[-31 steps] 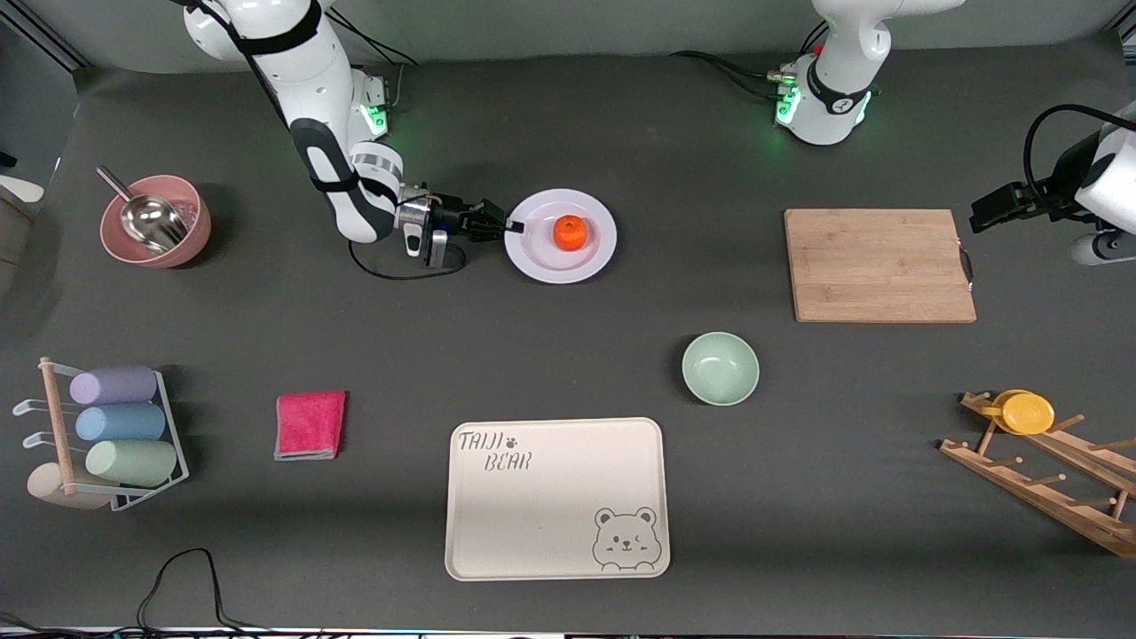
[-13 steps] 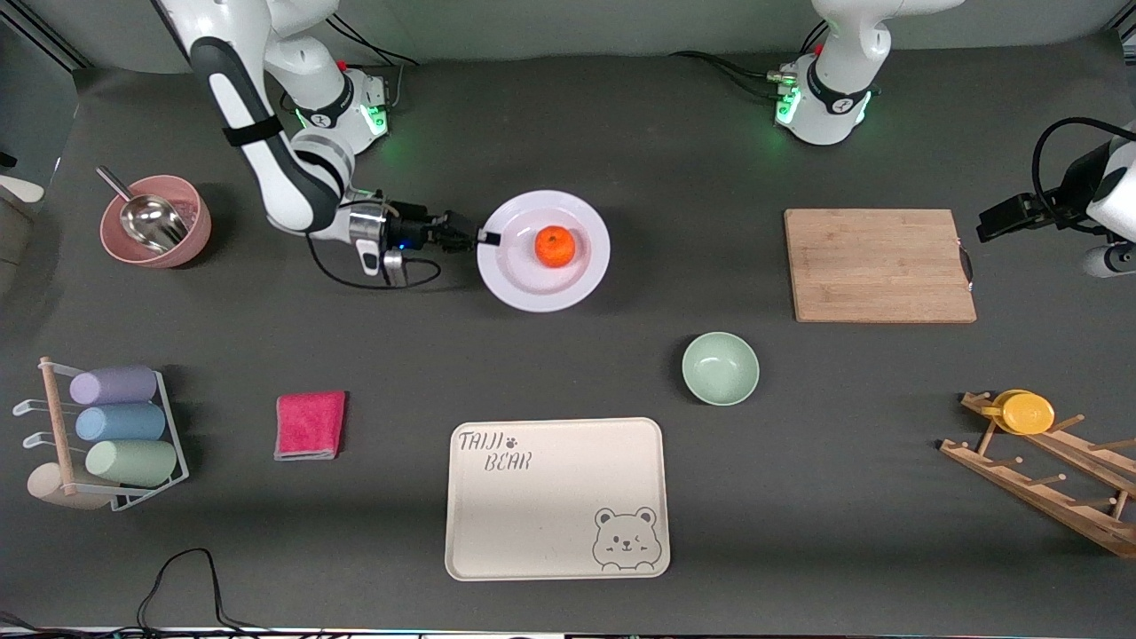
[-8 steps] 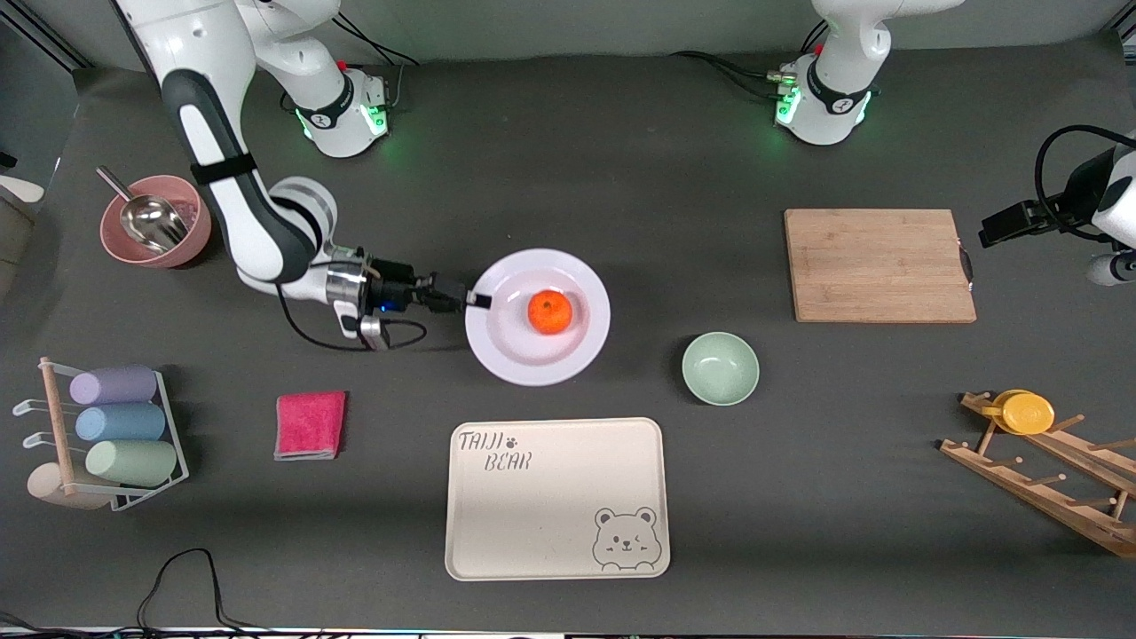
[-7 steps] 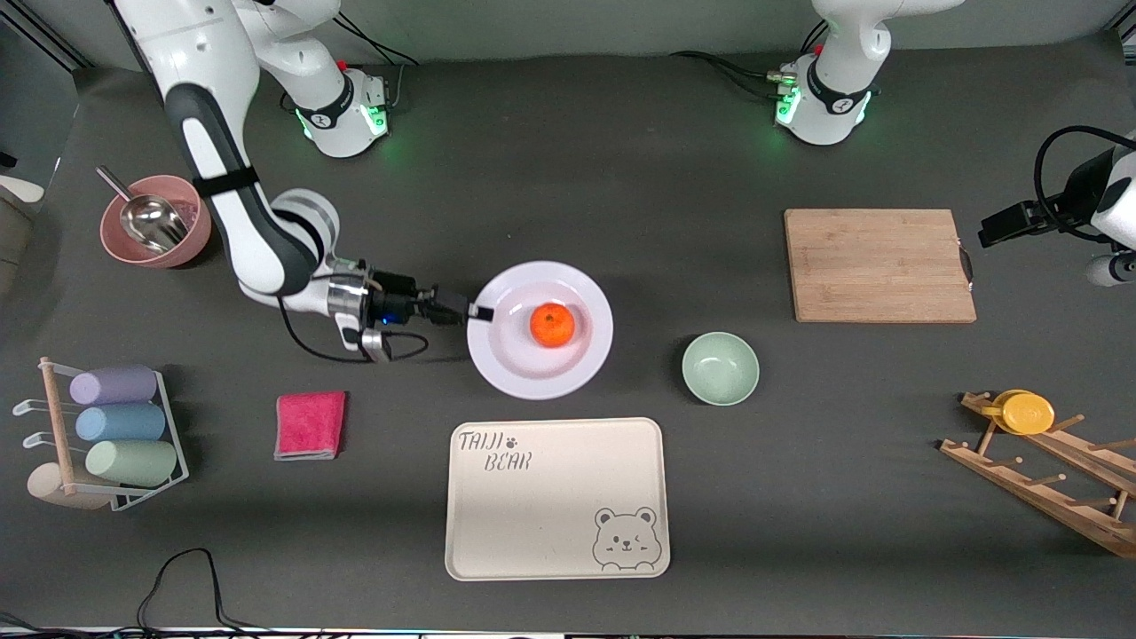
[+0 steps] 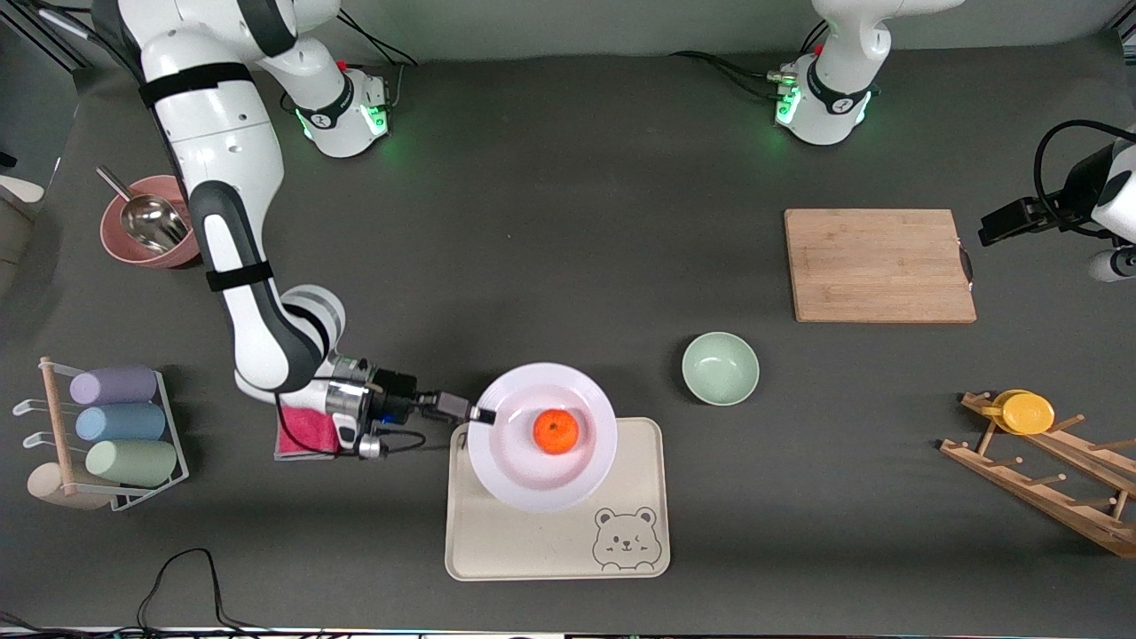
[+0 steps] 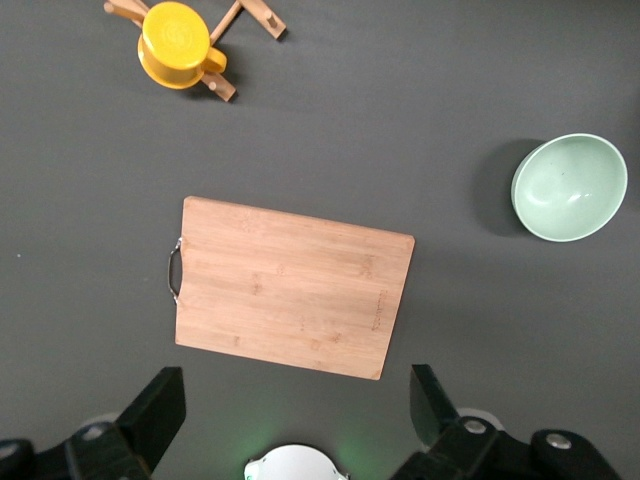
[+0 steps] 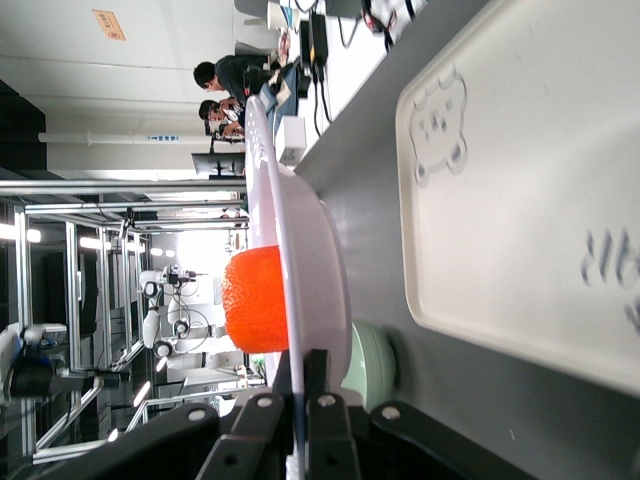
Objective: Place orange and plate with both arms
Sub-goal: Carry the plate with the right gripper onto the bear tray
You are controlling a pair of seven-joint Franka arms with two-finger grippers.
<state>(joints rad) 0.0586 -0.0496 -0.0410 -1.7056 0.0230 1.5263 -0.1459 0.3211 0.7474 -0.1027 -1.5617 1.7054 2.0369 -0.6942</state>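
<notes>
The robot's right gripper needs to set the plate with the orange down on the middle of the cream bear tray [image 5: 558, 496] [image 7: 518, 180].
The pale lavender-white plate [image 5: 524, 470] hangs in the air over the cream bear tray [image 5: 557, 550], with the orange [image 5: 556, 431] resting on it. My right gripper [image 5: 482, 414] is shut on the plate's rim at the side toward the right arm's end of the table. In the right wrist view the plate [image 7: 318, 260] shows edge-on between the fingers [image 7: 262, 395], with the orange [image 7: 255, 300] on it and the tray [image 7: 520, 190] below. My left gripper [image 5: 998, 222] is open and empty; it waits high over the table, past the cutting board [image 5: 879, 264].
A mint-green bowl [image 5: 720, 367] stands near the tray's corner. A pink cloth [image 5: 306, 435] lies under the right wrist. A rack of rolled cups [image 5: 111, 426], a pink bowl with scoop [image 5: 146, 222] and a wooden rack with a yellow cup [image 5: 1027, 413] stand at the table's ends.
My right arm has carried the plate with the orange from the middle of the table toward the front camera; it is now over the bear tray. The left arm has barely moved.
</notes>
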